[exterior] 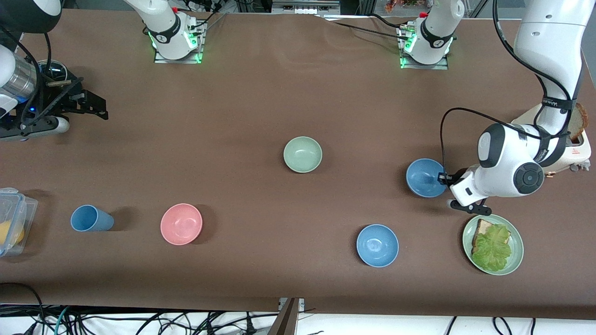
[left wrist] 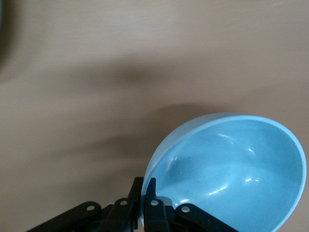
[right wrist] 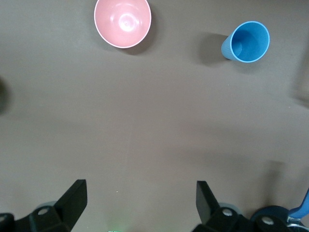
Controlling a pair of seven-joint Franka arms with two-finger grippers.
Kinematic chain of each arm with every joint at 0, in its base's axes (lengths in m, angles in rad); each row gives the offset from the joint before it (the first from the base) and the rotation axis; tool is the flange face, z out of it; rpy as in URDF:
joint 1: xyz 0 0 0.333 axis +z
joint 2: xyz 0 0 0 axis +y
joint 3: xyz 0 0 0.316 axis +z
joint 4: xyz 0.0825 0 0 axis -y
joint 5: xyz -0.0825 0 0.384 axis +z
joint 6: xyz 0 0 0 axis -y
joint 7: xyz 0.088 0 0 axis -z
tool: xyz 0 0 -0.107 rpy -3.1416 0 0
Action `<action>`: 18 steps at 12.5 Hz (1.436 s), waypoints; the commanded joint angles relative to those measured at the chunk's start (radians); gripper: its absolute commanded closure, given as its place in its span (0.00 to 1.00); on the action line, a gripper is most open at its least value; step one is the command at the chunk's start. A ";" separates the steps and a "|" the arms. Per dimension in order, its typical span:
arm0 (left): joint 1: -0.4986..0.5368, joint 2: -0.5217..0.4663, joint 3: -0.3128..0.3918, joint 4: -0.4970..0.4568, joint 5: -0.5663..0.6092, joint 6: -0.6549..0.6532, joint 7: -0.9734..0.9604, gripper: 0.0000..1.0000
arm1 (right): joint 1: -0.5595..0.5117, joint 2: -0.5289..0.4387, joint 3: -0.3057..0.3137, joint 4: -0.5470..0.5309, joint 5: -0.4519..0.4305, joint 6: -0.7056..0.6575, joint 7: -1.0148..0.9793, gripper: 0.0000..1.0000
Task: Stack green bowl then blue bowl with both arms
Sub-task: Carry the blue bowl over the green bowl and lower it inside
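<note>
I will drop the blue bowl from my left gripper inside the empty green bowl [exterior: 303,153] mid-table.
The green bowl [exterior: 302,154] sits upright and empty in the middle of the table. One blue bowl [exterior: 424,177] is toward the left arm's end. My left gripper [exterior: 443,178] is shut on its rim, one finger inside and one outside. In the left wrist view the gripper [left wrist: 146,186] pinches this bowl [left wrist: 231,174], which looks tilted. A second blue bowl [exterior: 377,245] sits nearer the front camera, untouched. My right gripper [exterior: 95,107] waits open and empty over bare table at the right arm's end, and the right wrist view shows it [right wrist: 141,193] the same.
A pink bowl [exterior: 181,224] and a blue cup [exterior: 91,218] stand nearer the camera toward the right arm's end; both show in the right wrist view, the bowl [right wrist: 122,21] and the cup [right wrist: 247,41]. A green plate [exterior: 517,251] holds bread and lettuce beside the left gripper. A clear box [exterior: 11,218] sits at the table's edge.
</note>
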 commanded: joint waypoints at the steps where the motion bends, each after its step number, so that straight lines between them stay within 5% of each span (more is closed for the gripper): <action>1: -0.053 -0.033 -0.081 0.047 -0.019 -0.092 -0.197 1.00 | -0.021 -0.009 0.017 0.013 0.015 -0.010 0.001 0.00; 3: -0.087 -0.028 -0.162 0.053 -0.090 -0.081 -0.353 1.00 | -0.021 -0.008 0.016 0.013 0.015 -0.009 0.001 0.00; 9: -0.372 0.044 -0.158 0.071 -0.211 0.174 -0.598 1.00 | -0.022 -0.006 0.011 0.013 0.016 -0.005 0.001 0.00; 18: -0.432 0.096 -0.138 0.070 -0.206 0.209 -0.612 1.00 | -0.024 -0.003 0.009 0.013 0.015 -0.004 0.001 0.00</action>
